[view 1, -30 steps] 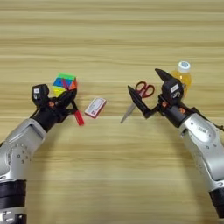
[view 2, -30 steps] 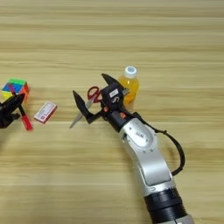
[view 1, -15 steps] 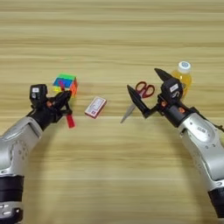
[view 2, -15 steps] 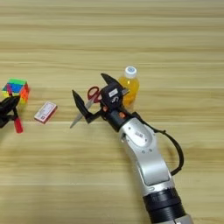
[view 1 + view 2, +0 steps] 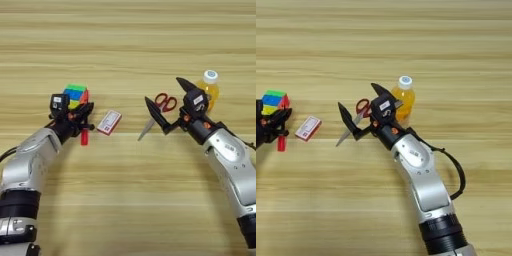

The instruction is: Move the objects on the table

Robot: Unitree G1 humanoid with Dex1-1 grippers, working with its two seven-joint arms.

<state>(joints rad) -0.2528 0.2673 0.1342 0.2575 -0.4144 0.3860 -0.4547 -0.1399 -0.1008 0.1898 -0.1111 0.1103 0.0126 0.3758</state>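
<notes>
The red pen will leave my left gripper when I let go of it close against the red-white card (image 5: pixel 99 119), on its side toward the puzzle cube.
My left gripper (image 5: pixel 84 120) is shut on the red pen (image 5: pixel 84 137), which hangs nearly upright just in front of the multicoloured puzzle cube (image 5: pixel 76 94). The red-white card (image 5: pixel 109 122) lies flat on the table (image 5: pixel 125 200), just right of the pen. My right gripper (image 5: pixel 162 90) stands wide open over the red-handled scissors (image 5: pixel 160 107), one finger on each side and nothing held. Right behind that gripper, the orange drink bottle (image 5: pixel 209 88) stands upright with its white cap on.
All the things lie in one row across the middle of the table. Both forearms reach in from the near corners, the right arm (image 5: pixel 421 170) running diagonally across the near right part.
My left gripper swung the red pen slightly left, then right and down, and the pen now hangs more upright. The right arm, scissors, bottle and card have not moved, but the cube has turned a little.
</notes>
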